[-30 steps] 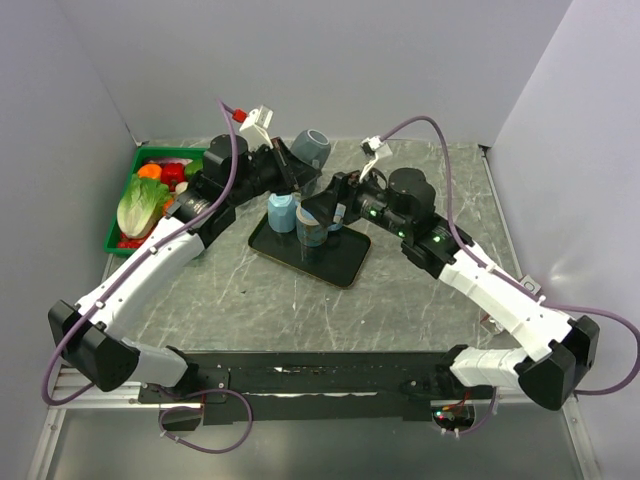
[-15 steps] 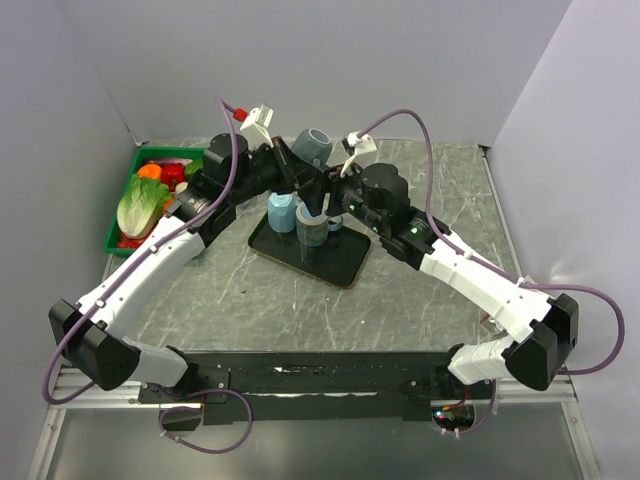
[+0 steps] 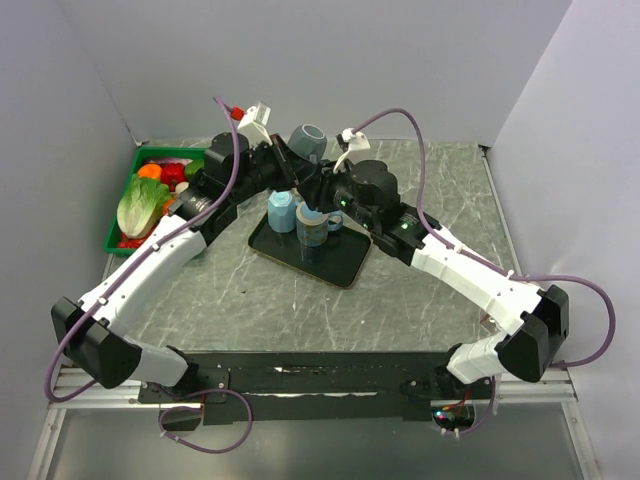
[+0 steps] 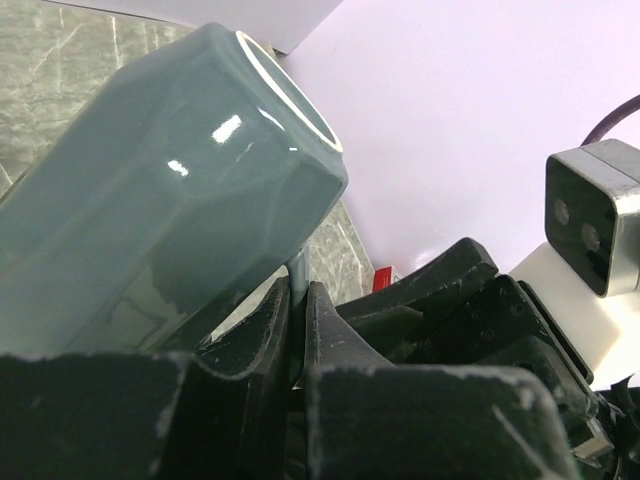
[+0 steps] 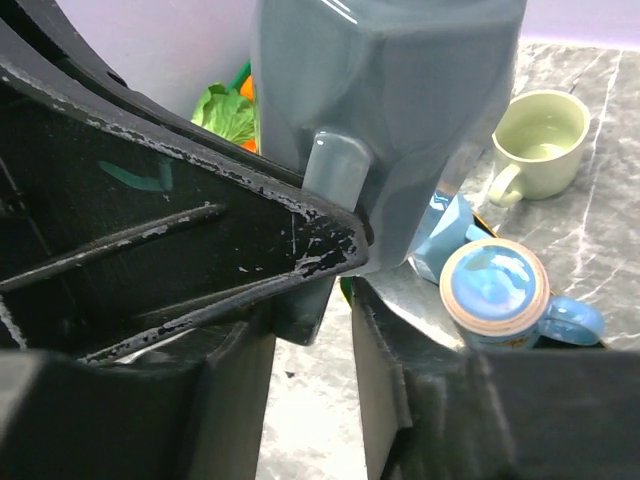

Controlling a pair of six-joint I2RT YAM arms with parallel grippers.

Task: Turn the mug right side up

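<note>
Next, my right gripper opens wider and takes the mug's handle end [image 5: 303, 318], since it is open only narrowly and the grey-blue mug's handle end lines up with the gap very close to one of its fingers.
The grey-blue mug [image 3: 308, 142] hangs in the air over the back of the tray, tilted, with its base facing up and its mouth down. My left gripper [image 3: 297, 178] is shut on the mug's thin handle [image 4: 296, 268]; in the left wrist view the mug [image 4: 150, 190] fills the upper left above the left gripper [image 4: 297, 292]. My right gripper [image 3: 320, 190] sits just below and beside the mug. In the right wrist view the mug [image 5: 400, 90] looms over the right gripper [image 5: 345, 300], whose jaws stand narrowly apart with table showing between them.
A black tray [image 3: 335, 265] holds an upside-down blue mug [image 3: 312, 228] and a light blue cup [image 3: 281, 211]. A pale green mug [image 5: 545, 140] stands behind them. A green bin [image 3: 118, 242] of toy vegetables sits at the back left. Both arms cross close together.
My right gripper has moved left, up against the held mug, and its jaws have narrowed a lot. The left gripper has held the mug almost still.
</note>
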